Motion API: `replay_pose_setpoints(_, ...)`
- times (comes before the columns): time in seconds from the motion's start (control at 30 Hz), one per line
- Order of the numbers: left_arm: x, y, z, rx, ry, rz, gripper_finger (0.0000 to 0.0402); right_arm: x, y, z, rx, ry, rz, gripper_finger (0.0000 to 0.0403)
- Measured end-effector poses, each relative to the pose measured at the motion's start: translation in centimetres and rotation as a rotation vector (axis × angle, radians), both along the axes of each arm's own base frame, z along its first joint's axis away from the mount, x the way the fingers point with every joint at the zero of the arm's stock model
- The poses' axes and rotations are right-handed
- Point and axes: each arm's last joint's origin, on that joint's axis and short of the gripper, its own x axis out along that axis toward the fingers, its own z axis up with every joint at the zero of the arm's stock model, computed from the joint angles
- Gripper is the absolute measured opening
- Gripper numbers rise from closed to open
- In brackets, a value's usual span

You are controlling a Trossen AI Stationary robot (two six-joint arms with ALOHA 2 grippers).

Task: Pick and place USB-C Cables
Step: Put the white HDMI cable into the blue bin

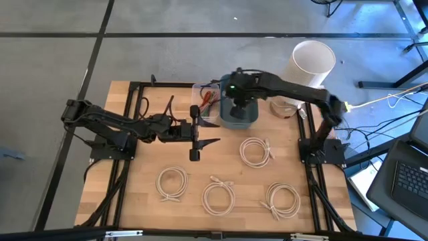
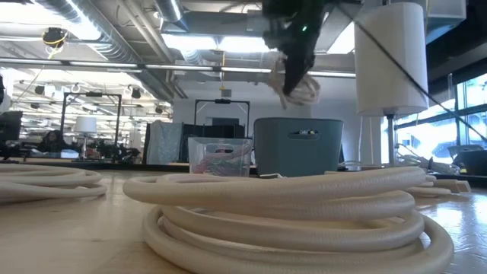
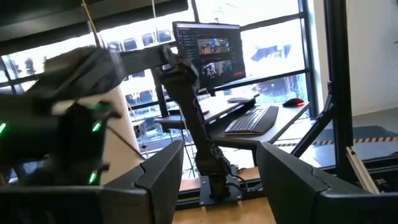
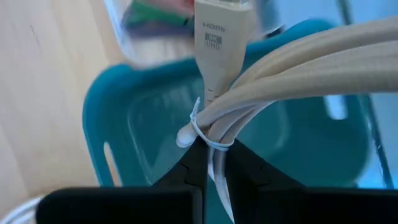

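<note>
I need to use my right gripper to set the cream-white cable coil down and let it go on the bottom of the teal bin (image 1: pixel 238 99) (image 4: pixel 239 137).
My right gripper (image 4: pixel 211 152) hangs over the teal bin (image 1: pixel 239 115) at the table's far side, shut on a cream-white cable coil (image 2: pixel 304 88) that dangles above the bin (image 2: pixel 297 144). Four more cream coils lie flat on the table: (image 1: pixel 255 150), (image 1: pixel 172 183), (image 1: pixel 219 196), (image 1: pixel 282 199). A clear box (image 1: pixel 207 100) to the left of the bin holds coloured tied bundles. My left gripper (image 1: pixel 208 132) waits open, level above the table, left of the bin; its fingers (image 3: pixel 158 180) touch nothing. My right gripper pinches the coil between its two fingers at the bound spot (image 4: pixel 210 132), where a thin white tie wraps the strands just behind the connector (image 4: pixel 221 37). The fingers come from above, pointing down. The coil is lifted clear and hangs below the fingers over the bin.
A lamp with a white cylindrical shade (image 1: pixel 313 60) stands near the table's far right corner. The lamp's base (image 1: pixel 286 107) sits to the right of the bin. Black frame rails run along the table's left and right sides. A nearby coil (image 2: pixel 289 213) fills the low view's foreground.
</note>
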Motion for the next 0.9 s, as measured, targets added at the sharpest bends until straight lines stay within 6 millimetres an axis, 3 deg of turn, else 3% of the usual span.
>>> replay_pose_setpoints(0.13,0.0,-0.1,0.0,-0.026,0.001,-0.007,0.0198,1.6,-1.4,-2.4,0.063,0.105,0.030,0.0032)
replay_pose_setpoints(0.3,0.0,-0.6,-0.2,-0.029,0.021,-0.026,0.0198,1.9,-3.1,-4.6,0.121,0.170,0.021,0.0032)
replay_pose_setpoints(0.63,-0.1,-1.1,-0.2,-0.033,0.020,-0.043,0.0195,1.6,-6.4,-5.0,0.270,0.017,0.040,0.0032)
replay_pose_setpoints(0.9,-0.2,-1.8,-0.2,-0.032,0.020,-0.065,0.0189,1.8,-6.7,-6.5,0.280,-0.010,0.045,0.0032)
